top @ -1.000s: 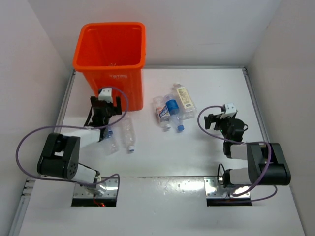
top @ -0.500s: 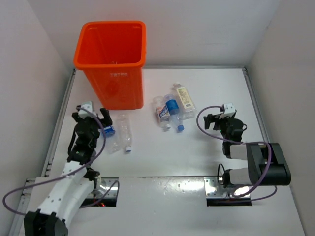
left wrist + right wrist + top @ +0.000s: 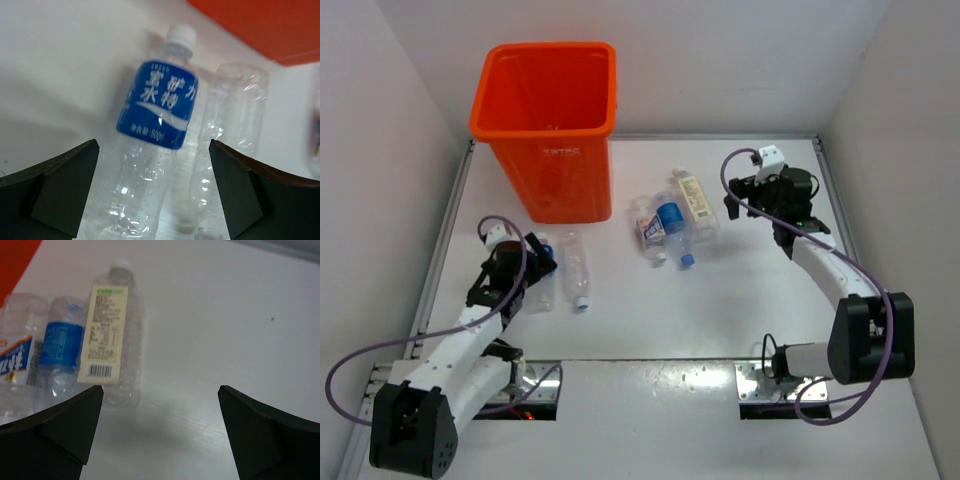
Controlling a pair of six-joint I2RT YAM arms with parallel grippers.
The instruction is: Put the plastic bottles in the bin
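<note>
I should move my right gripper to the label's middle (image 3: 697,201) (image 3: 104,341) next and grab the cream-labelled bottle there, across the bottle's body.
The orange bin (image 3: 542,120) stands at the back left. A blue-labelled bottle (image 3: 157,107) with a white cap lies flat beside a clear label-less bottle (image 3: 231,125). My left gripper (image 3: 152,192) is open, and the blue-labelled bottle's clear lower body lies between its fingers. In the top view my left gripper (image 3: 528,268) is at these two bottles (image 3: 578,270). Three more bottles lie together mid-table: cream-labelled (image 3: 107,340), blue-labelled (image 3: 60,347), white-blue-labelled (image 3: 15,357). My right gripper (image 3: 160,425) is open and empty over bare table just right of the cream-labelled one (image 3: 692,205).
White walls close in the table on the left, back and right. The bin's orange wall (image 3: 260,25) shows just beyond the left pair of bottles, and its corner (image 3: 12,255) shows in the right wrist view.
My left arm swung away from the bin's front, out to the left, then came in low at the blue-labelled bottle. My right arm reached forward from near its base toward the bottle cluster.
</note>
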